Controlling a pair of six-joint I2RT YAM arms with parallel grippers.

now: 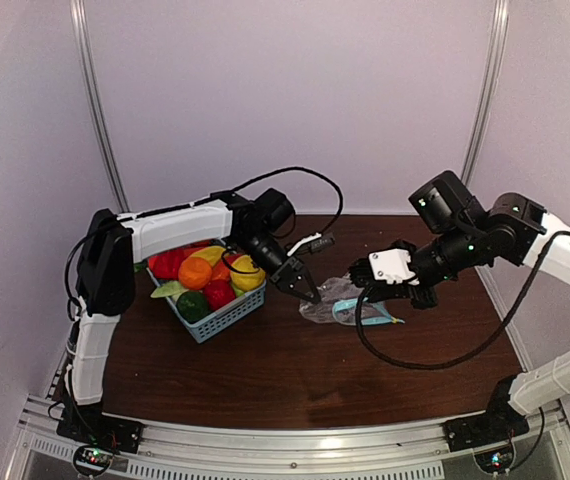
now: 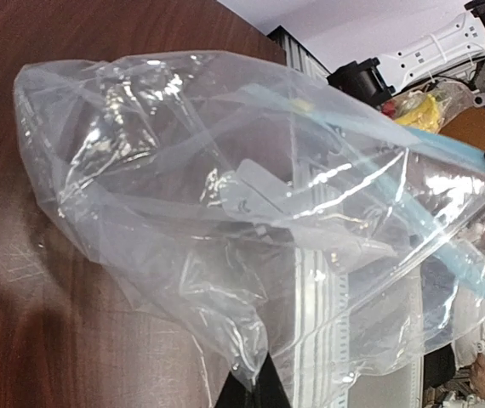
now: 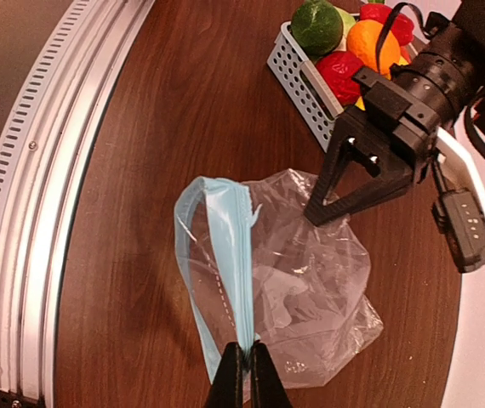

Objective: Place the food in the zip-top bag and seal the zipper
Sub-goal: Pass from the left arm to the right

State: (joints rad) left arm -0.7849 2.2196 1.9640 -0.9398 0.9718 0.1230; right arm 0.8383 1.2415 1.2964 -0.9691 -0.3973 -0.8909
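My left gripper, pinching clear film away from the folded zipper, should first open and take the film [image 3: 264, 194] beside the zipper.
The zip-top bag [image 1: 333, 300] hangs held between both grippers above the dark table, right of the basket. My left gripper [image 1: 312, 294] is shut on a clear edge of the bag [image 2: 225, 212]; its black fingertips [image 2: 259, 389] pinch the film at the bottom of the left wrist view. My right gripper [image 3: 248, 361] is shut on the light-blue zipper [image 3: 230, 255], which is folded into a loop. The food sits in the basket: an orange piece [image 1: 194, 272], red ones [image 1: 168, 264], a green one [image 1: 193, 305] and a yellow one [image 1: 248, 275]. The bag [image 3: 310, 280] holds no food that I can see.
The light-blue lattice basket [image 1: 227, 317] stands at the table's left, just behind the left gripper. A metal rail [image 1: 285, 440] runs along the near edge. White walls close in the back and sides. A black cable [image 1: 415, 360] loops through the air from the right arm to its gripper.
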